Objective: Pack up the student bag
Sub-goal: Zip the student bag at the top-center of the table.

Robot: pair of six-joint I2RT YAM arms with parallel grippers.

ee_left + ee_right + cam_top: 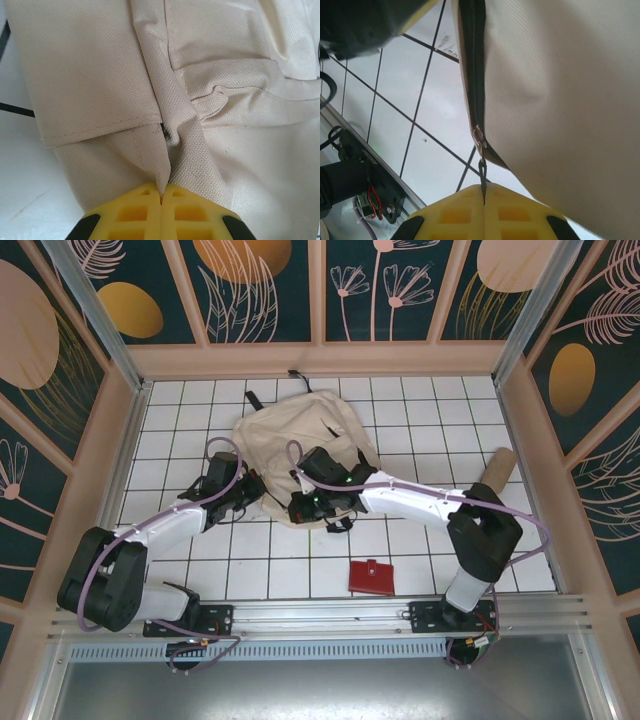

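Note:
My left gripper is pinching a fold far from the zipper slider, so my right gripper should ease back while my left gripper takes fabric nearer the slider [477,97].
The student bag [300,440], a large cream fabric backpack, lies on the white tiled table [420,420] in the middle of the top view. My left gripper [161,192] is shut on a pinched fold of the bag's cream fabric [175,150] at its near-left edge. My right gripper [484,192] is shut on the black zipper pull [482,172], which hangs from the metal slider [479,137] on the bag's black zipper [472,60]. In the top view the left gripper [243,490] and right gripper [318,508] both sit at the bag's near edge.
A small red wallet [372,577] lies near the front edge. A tan cylindrical pouch [497,468] rests at the right by the wooden wall. A black strap [253,399] pokes out at the bag's far left. Wooden walls surround the table.

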